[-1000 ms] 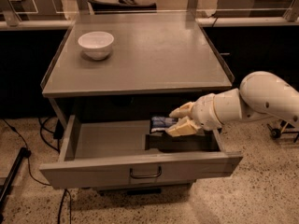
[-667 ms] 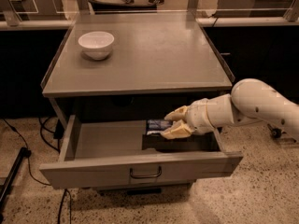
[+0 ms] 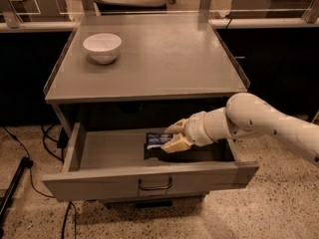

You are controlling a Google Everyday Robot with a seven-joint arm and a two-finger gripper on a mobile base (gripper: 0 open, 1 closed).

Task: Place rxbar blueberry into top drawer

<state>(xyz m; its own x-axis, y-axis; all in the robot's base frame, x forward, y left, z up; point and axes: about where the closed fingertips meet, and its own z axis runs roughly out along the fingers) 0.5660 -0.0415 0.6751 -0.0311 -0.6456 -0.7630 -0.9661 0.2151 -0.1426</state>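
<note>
Next, my gripper lets go of the rxbar blueberry on the bottom of the top drawer, near the middle (image 3: 145, 151), behind the curved handle.
The top drawer (image 3: 94, 182) stands pulled open under the grey cabinet top, with its curved handle (image 3: 155, 185) at the centre of the front panel. My gripper (image 3: 170, 136) reaches into the drawer from the right. It is shut on the rxbar blueberry (image 3: 156, 139), a small dark blue bar with a pale end. The bar is low inside the drawer, near the middle, close to the drawer floor. I cannot tell whether it touches the floor.
A white round bowl (image 3: 102, 47) stands on the cabinet top (image 3: 164, 59) at the back left. My white arm (image 3: 259, 121) crosses the drawer's right side. Black cables (image 3: 20, 158) lie on the speckled floor at the left.
My gripper has moved left and lower into the drawer, carrying the bar with it. The drawer and bowl have not moved.
</note>
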